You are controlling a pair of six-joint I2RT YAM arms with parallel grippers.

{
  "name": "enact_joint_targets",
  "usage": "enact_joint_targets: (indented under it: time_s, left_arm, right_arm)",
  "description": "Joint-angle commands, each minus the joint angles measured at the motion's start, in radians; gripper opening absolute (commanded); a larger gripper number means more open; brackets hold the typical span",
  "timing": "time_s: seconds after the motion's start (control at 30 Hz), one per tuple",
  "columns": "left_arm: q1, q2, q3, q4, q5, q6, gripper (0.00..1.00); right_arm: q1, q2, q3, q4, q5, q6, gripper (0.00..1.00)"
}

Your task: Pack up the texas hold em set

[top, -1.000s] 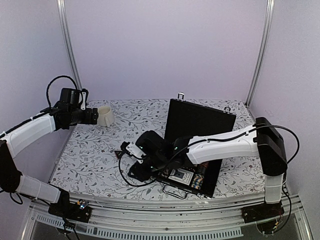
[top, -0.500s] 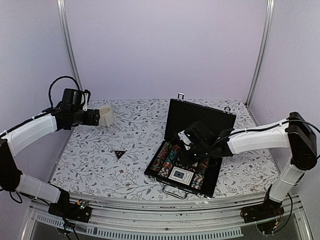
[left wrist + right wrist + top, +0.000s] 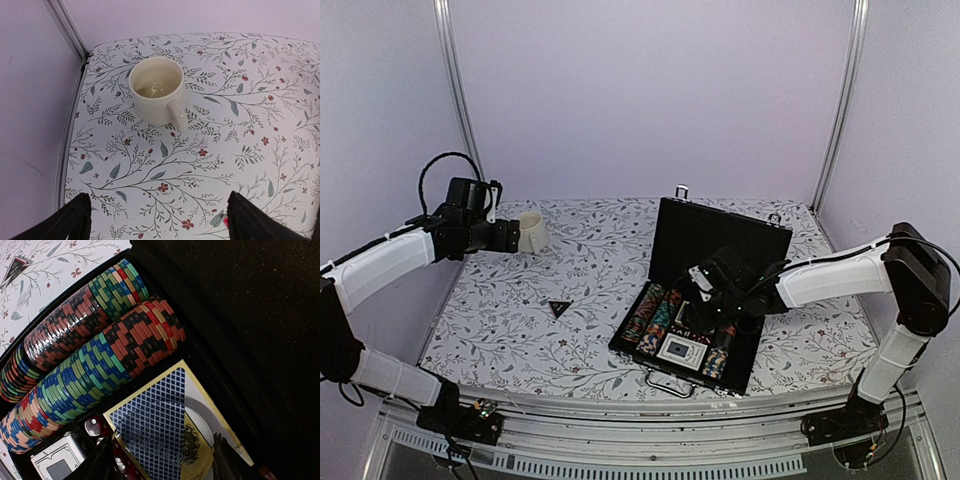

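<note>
The robot's right gripper will release the see-through disc on the blue-and-gold card deck [image 3: 699, 319] [image 3: 179, 437] between the red dice and the lid. The disc is now held just above the deck.
The black briefcase [image 3: 745, 362] lies open at the right, its lid [image 3: 720, 240] upright. Inside are multicoloured chip rows [image 3: 100, 340], red dice [image 3: 92, 426], a blue-and-gold card deck [image 3: 160, 387] and a second deck [image 3: 55, 462]. My right gripper [image 3: 705, 300] hangs low over the case. In the right wrist view that gripper [image 3: 162, 445] is shut on a see-through colourless disc [image 3: 195, 458], just above the blue deck. The black triangle [image 3: 559, 308] lies on the cloth left of the case. My left gripper [image 3: 165, 222] is open and empty, hovering short of the mug.
A cream mug [image 3: 157, 90] stands upright near the back left corner, handle toward my left gripper [image 3: 510, 235]. A metal frame rail [image 3: 70, 130] runs along the table's left edge. The case handle [image 3: 670, 383] points toward the front edge.
One second ago my right arm reached left over the cloth by the triangle. It has swung right and now sits over the open case. The left arm has barely moved.
</note>
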Motion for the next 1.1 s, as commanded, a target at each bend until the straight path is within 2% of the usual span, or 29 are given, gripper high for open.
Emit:
enact_joint_targets:
  time_s: [0.0,0.33,0.67,0.93,1.07]
  left_arm:
    - [-0.017,0.008,0.0,-0.002,-0.013,0.015,0.94]
    - [-0.022,0.009,0.001,-0.003,-0.02,0.016,0.94]
    - [-0.028,0.014,0.0,-0.003,-0.026,0.018,0.94]
    - [-0.031,0.014,0.0,-0.005,-0.031,0.019,0.95]
    - [-0.033,0.012,0.001,-0.005,-0.032,0.018,0.95]
  right_arm:
    - [-0.007,0.023,0.013,0.016,-0.003,0.02,0.42]
    - [-0.006,0.057,0.017,-0.024,0.103,0.014,0.46]
    - [-0.007,0.074,0.025,-0.027,0.116,0.027,0.47]
    - [-0.007,0.032,0.03,-0.03,0.094,0.026,0.59]
    - [-0.007,-0.026,0.04,-0.031,0.06,0.011,0.75]
